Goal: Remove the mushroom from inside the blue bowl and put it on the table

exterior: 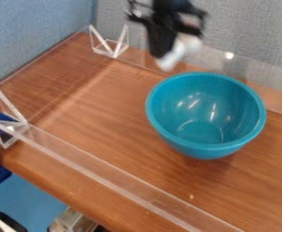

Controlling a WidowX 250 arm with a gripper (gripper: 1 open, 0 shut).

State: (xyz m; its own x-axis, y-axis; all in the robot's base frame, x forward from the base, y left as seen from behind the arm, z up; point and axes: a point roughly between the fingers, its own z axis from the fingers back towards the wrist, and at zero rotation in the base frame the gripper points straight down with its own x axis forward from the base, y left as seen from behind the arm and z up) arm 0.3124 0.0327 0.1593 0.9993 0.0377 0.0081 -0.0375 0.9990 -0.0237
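The robot's gripper will release the mushroom on the table [78, 113] between the nearer clear bracket and the blue bowl, on the bracket side.
The blue bowl [208, 113] stands on the right of the table [94, 109], and its inside shows only glossy turquoise. High above the table, left of and behind the bowl, my gripper [169, 50] is motion-blurred and points down. It is shut on the mushroom [173, 60], which shows as a cream-white blob at the fingertips. The cap's colour is lost in the blur.
Low clear acrylic walls [76, 159] edge the table along the front and left. Clear triangular brackets stand at the back corner [109, 41] and the left corner [10, 127]. A grey backdrop rises behind the table.
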